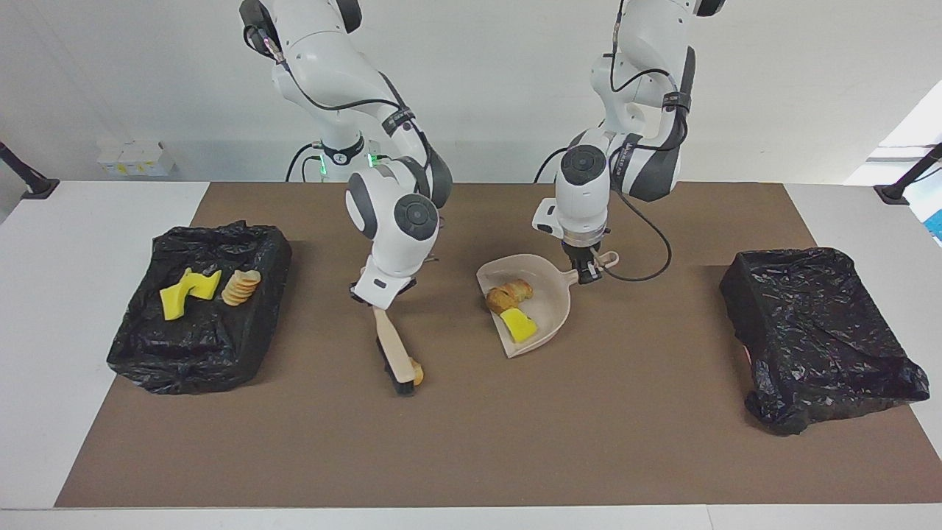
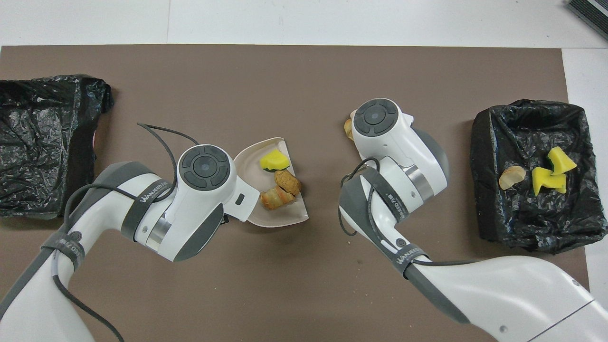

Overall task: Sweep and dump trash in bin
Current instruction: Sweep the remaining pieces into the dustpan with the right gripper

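Next, I sweep the last piece of bread into the dustpan with the beige brush in my right gripper; it's too early to set the brush down on the mat [image 2: 285, 272]. The brush now slants down to the mat.
My right gripper [image 1: 377, 302] is shut on the handle of the beige brush [image 1: 390, 342], which slants down to the mat. Its black bristles touch a loose golden-brown piece of trash [image 1: 417, 373] [image 2: 349, 128]. My left gripper [image 1: 587, 271] is shut on the handle of the beige dustpan [image 1: 552, 294] [image 2: 247, 159], which rests on the mat beside the brush. In the pan lie pastry pieces [image 1: 509, 293] [image 2: 281, 190] and a yellow sponge bit [image 1: 519, 322] [image 2: 274, 160]. The black-lined bin [image 1: 184, 368] [image 2: 489, 213] at the right arm's end holds yellow sponge bits [image 1: 188, 291] and a striped pastry piece [image 1: 241, 287]. In the overhead view the wrists hide both grippers.
A second black-lined bin [image 1: 817, 324] [image 2: 42, 142] stands at the left arm's end with nothing showing in it. A brown mat [image 1: 471, 442] covers most of the white table. A cable hangs from each wrist.
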`<action>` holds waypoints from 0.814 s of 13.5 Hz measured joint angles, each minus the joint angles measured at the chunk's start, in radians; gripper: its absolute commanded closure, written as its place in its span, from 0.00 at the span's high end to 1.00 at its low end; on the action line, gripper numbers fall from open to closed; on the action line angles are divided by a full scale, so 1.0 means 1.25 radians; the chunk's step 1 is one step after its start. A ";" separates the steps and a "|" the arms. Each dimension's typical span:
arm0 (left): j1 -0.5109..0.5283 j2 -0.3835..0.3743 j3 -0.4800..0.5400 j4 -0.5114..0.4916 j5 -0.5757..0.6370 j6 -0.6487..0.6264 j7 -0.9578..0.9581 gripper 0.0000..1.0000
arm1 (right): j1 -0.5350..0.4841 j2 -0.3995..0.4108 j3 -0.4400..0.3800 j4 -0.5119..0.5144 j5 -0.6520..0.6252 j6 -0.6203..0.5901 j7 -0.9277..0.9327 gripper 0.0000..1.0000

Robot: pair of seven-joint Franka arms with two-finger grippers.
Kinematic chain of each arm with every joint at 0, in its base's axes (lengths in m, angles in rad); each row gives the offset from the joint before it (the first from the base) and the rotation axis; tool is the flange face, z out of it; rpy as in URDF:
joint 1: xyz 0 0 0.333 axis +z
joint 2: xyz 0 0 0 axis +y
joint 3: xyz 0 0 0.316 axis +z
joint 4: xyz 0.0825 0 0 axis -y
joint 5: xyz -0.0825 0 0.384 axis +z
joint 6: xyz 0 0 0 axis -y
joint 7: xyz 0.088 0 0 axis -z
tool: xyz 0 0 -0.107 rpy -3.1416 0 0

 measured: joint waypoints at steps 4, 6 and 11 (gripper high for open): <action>0.009 0.000 0.000 -0.001 0.000 0.000 -0.008 0.00 | 0.058 -0.005 0.013 -0.005 0.175 0.014 -0.013 0.00; 0.014 0.000 0.000 -0.001 0.000 0.000 -0.008 0.00 | 0.058 -0.011 0.019 -0.027 0.290 0.049 -0.056 0.00; 0.030 0.000 -0.001 -0.003 0.000 0.000 0.002 0.00 | 0.056 -0.025 0.021 -0.061 0.555 0.084 -0.095 0.00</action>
